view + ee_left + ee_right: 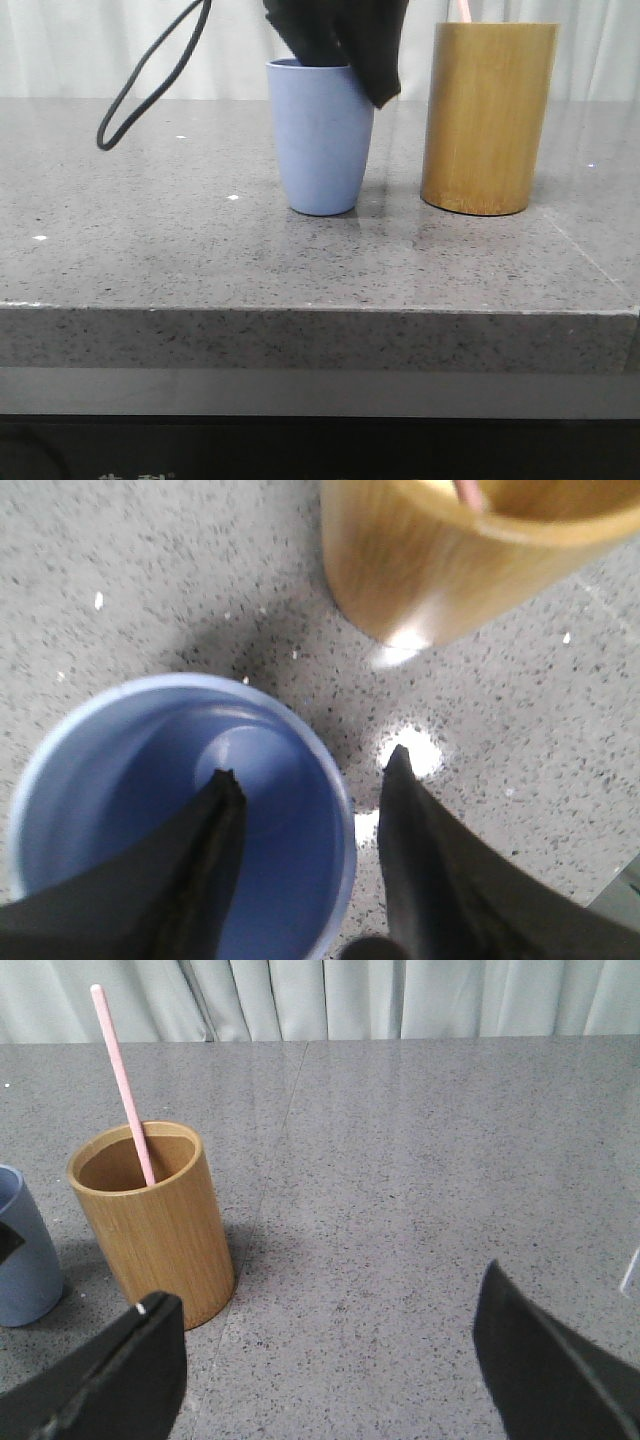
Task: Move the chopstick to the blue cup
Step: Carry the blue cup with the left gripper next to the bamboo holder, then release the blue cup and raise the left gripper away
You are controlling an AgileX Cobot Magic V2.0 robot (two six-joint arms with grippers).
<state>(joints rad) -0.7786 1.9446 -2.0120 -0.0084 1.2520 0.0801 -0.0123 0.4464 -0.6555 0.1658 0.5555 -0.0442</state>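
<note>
My right gripper moves to the pink chopstick next and grips its upper part (464, 8) (116, 1055), above the rim of the bamboo holder.
The blue cup (322, 140) stands on the grey stone table, left of the bamboo holder (487, 118). One pink chopstick (124, 1085) leans inside the holder; its tip shows in the front view (463, 9). My left gripper (352, 62) hangs over the cup, open and empty. In the left wrist view (313, 763) one finger is over the cup's inside (150, 810) and the other is outside its rim, toward the holder (420, 570). The cup looks empty inside. My right gripper (325, 1285) is open and empty, low over the table to the right of the holder.
A black cable loop (150, 80) hangs over the table left of the cup. The table's front edge (320, 308) runs across near me. White curtains hang behind. The blue cup also shows in the right wrist view (20, 1250).
</note>
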